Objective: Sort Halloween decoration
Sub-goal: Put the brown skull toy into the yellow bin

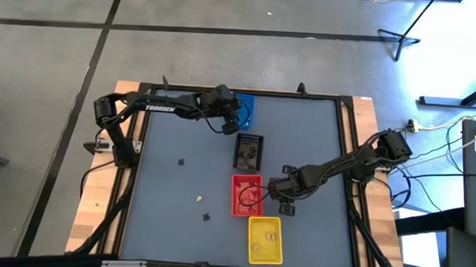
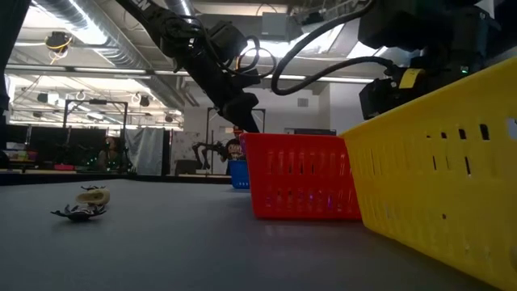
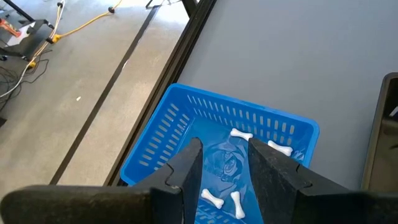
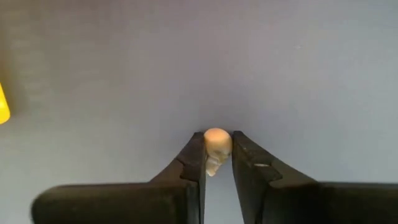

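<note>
The cream skull piece, now held just beside the red tray, will be released by my right gripper inside the yellow tray (image 1: 271, 231), in the half farther from the red tray.
My left gripper (image 3: 225, 163) is open and hovers over the blue tray (image 3: 163, 132) at the table's far edge; several white bone pieces (image 3: 240, 134) lie in the tray. My right gripper (image 4: 217, 152) is shut on a small cream skull piece (image 4: 217, 142), just right of the red tray (image 1: 246, 195). Loose pieces rest on the grey mat: a dark one (image 1: 180, 161), a cream one (image 1: 199, 199) and another dark one (image 1: 206, 217). In the low view, a cream piece (image 2: 93, 194) and a dark piece (image 2: 77, 212) lie close together. My right gripper pinches the cream skull piece (image 4: 217, 142) between its two fingers, at their free ends. The piece's rounded top stands level with the fingertips (image 4: 198, 144) and its narrower end points back into the gap. Whether it rests on the mat or is lifted clear, I cannot tell.
A black tray (image 1: 249, 151) with dark pieces sits between the blue and red trays, and a yellow tray (image 1: 265, 239) lies near the table's near edge. The four trays form a line down the table's middle. Bare grey mat spreads to the left and right of them.
</note>
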